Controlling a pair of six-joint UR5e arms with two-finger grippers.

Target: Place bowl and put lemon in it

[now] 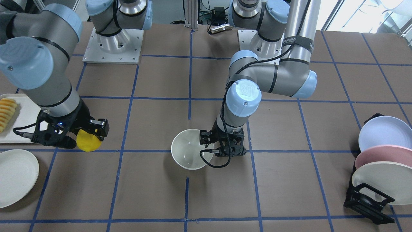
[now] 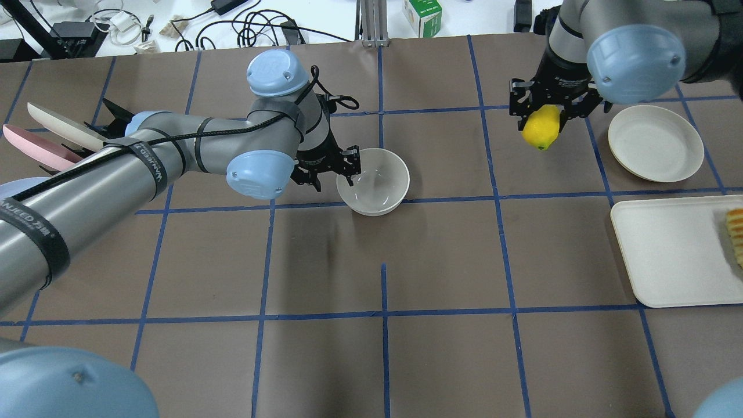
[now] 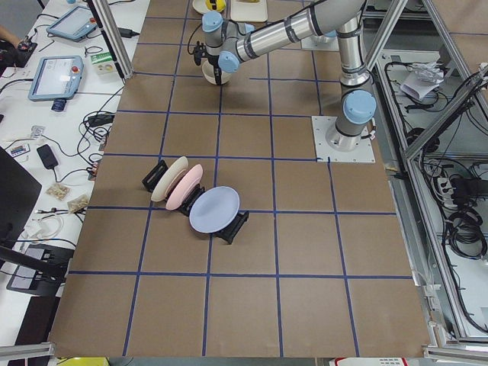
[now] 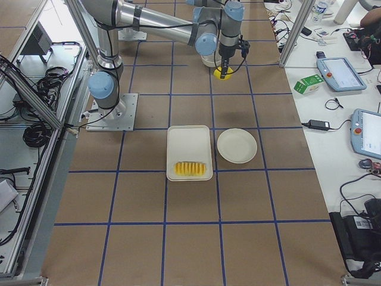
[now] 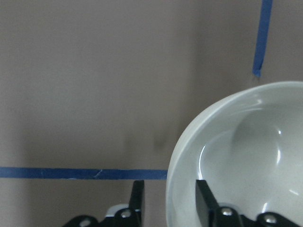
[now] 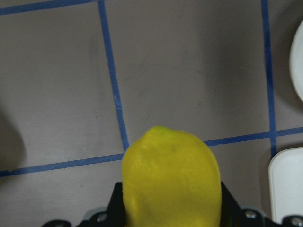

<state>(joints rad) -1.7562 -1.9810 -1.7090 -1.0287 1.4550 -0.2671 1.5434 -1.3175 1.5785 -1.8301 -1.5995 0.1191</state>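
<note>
My right gripper is going to let go of the yellow lemon on the inside bottom of the off-white bowl [image 1: 192, 150], around its middle.
The off-white bowl [image 2: 373, 181] stands upright on the brown table near the centre; it also shows in the front view [image 1: 190, 153] and the left wrist view [image 5: 246, 156]. My left gripper [image 2: 347, 166] sits at the bowl's rim. Its fingers [image 5: 138, 197] straddle the rim, one outside and one inside, with a gap on the outer side, so it looks open. My right gripper [image 2: 545, 113] is shut on the yellow lemon [image 2: 541, 129] and holds it above the table, well to the right of the bowl. The lemon takes up the lower middle of the right wrist view [image 6: 171, 177].
A flat off-white plate [image 2: 656, 143] lies right of the lemon. A white tray [image 2: 673, 255] with sliced orange-yellow food [image 2: 735, 232] is at the right edge. A black rack with blue, pink and cream plates [image 1: 383, 161] stands at the far left end.
</note>
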